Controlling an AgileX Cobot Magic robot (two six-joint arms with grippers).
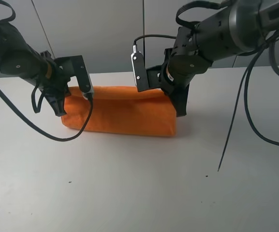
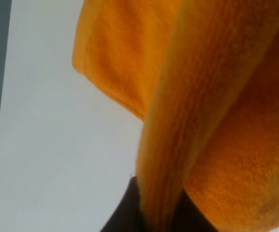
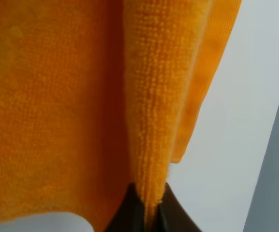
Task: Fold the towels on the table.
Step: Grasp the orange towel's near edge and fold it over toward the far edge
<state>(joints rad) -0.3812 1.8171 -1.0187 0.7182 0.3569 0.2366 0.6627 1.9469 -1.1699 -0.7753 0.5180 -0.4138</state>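
Note:
Next, I let go of the orange towel's raised fold with my left gripper on the far corner of the towel's lower layer [image 1: 79,90] [image 2: 85,72].
The orange towel [image 1: 120,113] lies on the white table [image 1: 129,193] as a long strip doubled over on itself. My left gripper [image 1: 61,109] is shut on the towel's left end, pinching a raised fold of it, as the left wrist view [image 2: 161,215] shows. My right gripper [image 1: 180,109] is shut on the towel's right end, and the right wrist view [image 3: 146,205] shows a thick fold clamped between its dark fingers. Both ends are held just above the table. The towel fills most of both wrist views [image 2: 216,96] [image 3: 57,106]. I see no white label.
A black cable [image 1: 233,121] hangs from the right arm down to the table. Another cable [image 1: 37,128] loops below the left arm. A grey wall [image 1: 105,34] rises behind the table's far edge. A few dark specks [image 1: 207,175] dot the tabletop.

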